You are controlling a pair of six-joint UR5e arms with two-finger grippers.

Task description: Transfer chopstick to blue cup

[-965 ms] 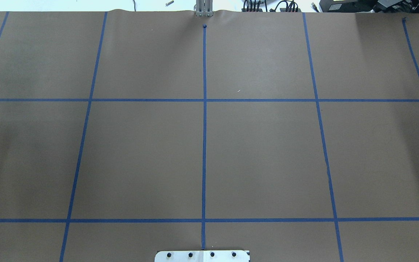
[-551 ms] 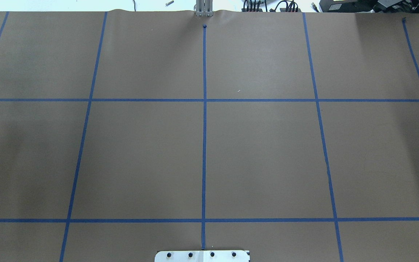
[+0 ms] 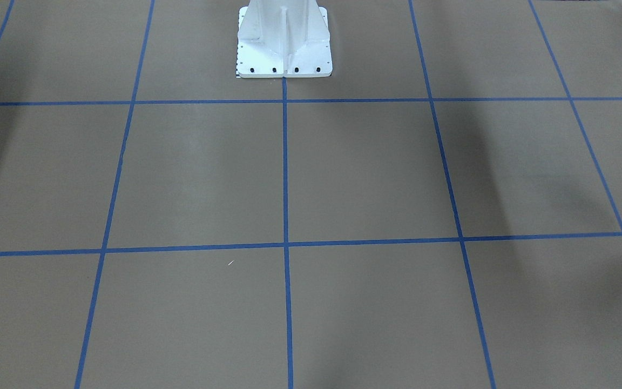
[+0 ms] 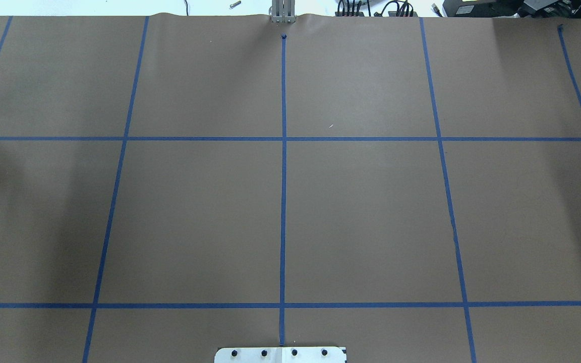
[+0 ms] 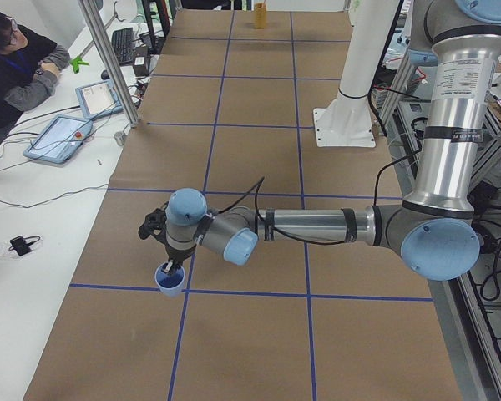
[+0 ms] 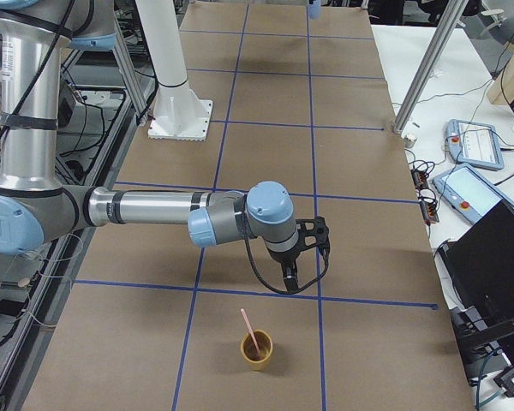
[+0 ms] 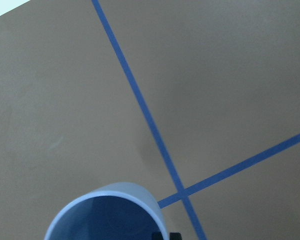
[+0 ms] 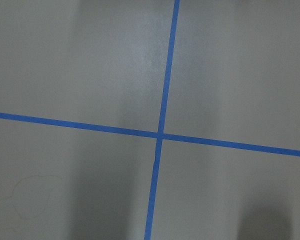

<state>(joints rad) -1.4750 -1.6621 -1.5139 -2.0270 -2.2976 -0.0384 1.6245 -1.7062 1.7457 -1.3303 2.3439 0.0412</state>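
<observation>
Next, I put the pale blue cup down with my left gripper on the middle tape line (image 3: 283,172), between the crossings nearest the white pedestal.
My left gripper holds the pale blue cup (image 5: 170,281) above the brown table near its left end; the cup's dark blue inside shows at the bottom of the left wrist view (image 7: 107,212). My left gripper (image 5: 170,266) is shut on its rim. A salmon-pink chopstick (image 6: 248,330) leans in an orange-brown cup (image 6: 257,351) near the right end. My right gripper (image 6: 291,278) hovers a little behind that cup, apart from it; I cannot tell its state. Neither gripper shows in the overhead or front views.
Blue tape lines (image 4: 283,201) divide the brown paper. The white robot pedestal (image 3: 284,43) stands at the table's middle edge. An operator (image 5: 17,58), tablets (image 5: 58,138) and a metal post (image 5: 108,63) are beside the table's far side.
A shadow on the left side of the overhead view has darkened and spread. Nothing else in that view has changed.
</observation>
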